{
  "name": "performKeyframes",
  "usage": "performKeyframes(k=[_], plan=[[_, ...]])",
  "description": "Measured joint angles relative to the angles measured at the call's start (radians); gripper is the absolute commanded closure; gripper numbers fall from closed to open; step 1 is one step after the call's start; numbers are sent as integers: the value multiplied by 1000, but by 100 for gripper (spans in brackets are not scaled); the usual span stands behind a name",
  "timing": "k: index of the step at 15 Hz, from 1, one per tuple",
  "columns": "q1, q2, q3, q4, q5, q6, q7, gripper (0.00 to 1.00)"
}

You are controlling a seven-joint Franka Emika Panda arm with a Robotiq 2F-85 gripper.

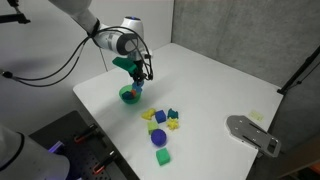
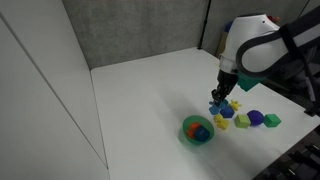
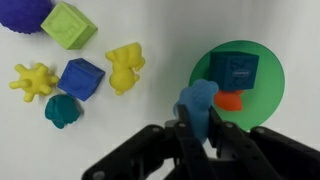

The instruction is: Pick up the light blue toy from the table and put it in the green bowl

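I am heading for the green bowl [image 1: 136,95] [image 3: 203,88] with the light blue toy. I will set it down there beside the darker blue block, toward the yellow figure, with my gripper.
My gripper [image 3: 200,128] is shut on the light blue toy [image 3: 196,100] and holds it in the air over the near-left rim of the green bowl [image 3: 270,98]. The bowl holds a darker blue block [image 3: 238,70] and a small orange piece [image 3: 231,101]. In both exterior views the gripper [image 1: 138,70] [image 2: 218,98] hangs just above and beside the bowl [image 1: 130,94] [image 2: 197,129] on the white table.
Loose toys lie beside the bowl: a purple ball [image 3: 22,12], a green block [image 3: 68,24], a yellow figure [image 3: 125,65], a yellow star [image 3: 33,80], a blue block [image 3: 81,78] and a teal piece [image 3: 62,110]. A grey device [image 1: 250,132] lies near the table edge.
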Motion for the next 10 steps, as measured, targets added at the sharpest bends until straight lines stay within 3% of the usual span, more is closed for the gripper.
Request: performKeyframes(k=[3,4,10], plan=[[-3,4,0,0,0,0,0,78],[-4,5,0,0,0,0,0,94],[-4,21,-11,-1,-71,1,3,94]])
